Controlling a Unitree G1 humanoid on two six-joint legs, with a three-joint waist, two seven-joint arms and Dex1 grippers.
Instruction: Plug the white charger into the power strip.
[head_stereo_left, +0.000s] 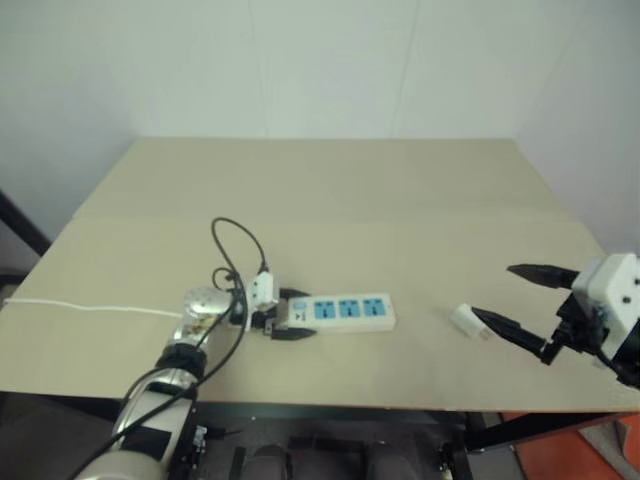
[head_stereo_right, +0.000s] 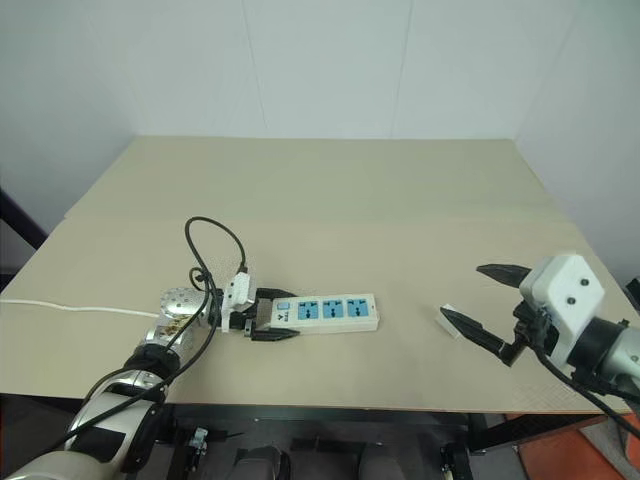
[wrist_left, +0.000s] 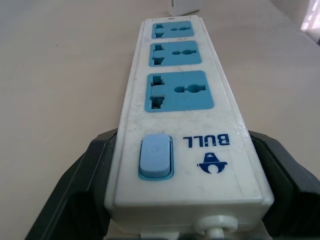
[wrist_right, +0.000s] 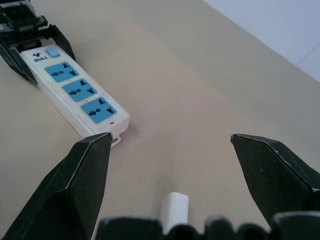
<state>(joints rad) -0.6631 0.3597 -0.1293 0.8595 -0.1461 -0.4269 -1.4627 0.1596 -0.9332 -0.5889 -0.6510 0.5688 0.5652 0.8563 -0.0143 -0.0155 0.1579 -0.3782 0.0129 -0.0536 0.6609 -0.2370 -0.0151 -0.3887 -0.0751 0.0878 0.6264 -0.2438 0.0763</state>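
The white charger should be grabbed next by my right gripper by the sides of its end (head_stereo_left: 463, 316) (wrist_right: 175, 204) closest to the power strip, so that its prong end stays free.
The power strip (head_stereo_left: 345, 311) lies flat near the table's front edge, its three blue sockets facing up and its switch end toward my left arm. My left gripper (head_stereo_left: 298, 315) reaches in from the left and straddles that switch end. One black finger (wrist_left: 85, 175) presses each long side, so it is shut on the strip. The white charger (head_stereo_left: 464, 319) lies on the table to the right of the strip, a short gap from its far end. My right gripper (head_stereo_left: 492, 292) hovers open just right of the charger. In the right wrist view the charger (wrist_right: 175, 207) sits low between its spread fingers.
The strip's thin white cord (head_stereo_left: 80, 307) runs left across the table (head_stereo_left: 330, 190) to its edge. A black cable (head_stereo_left: 235, 250) loops up from my left wrist. White walls stand behind the table, and bare tabletop lies behind the strip.
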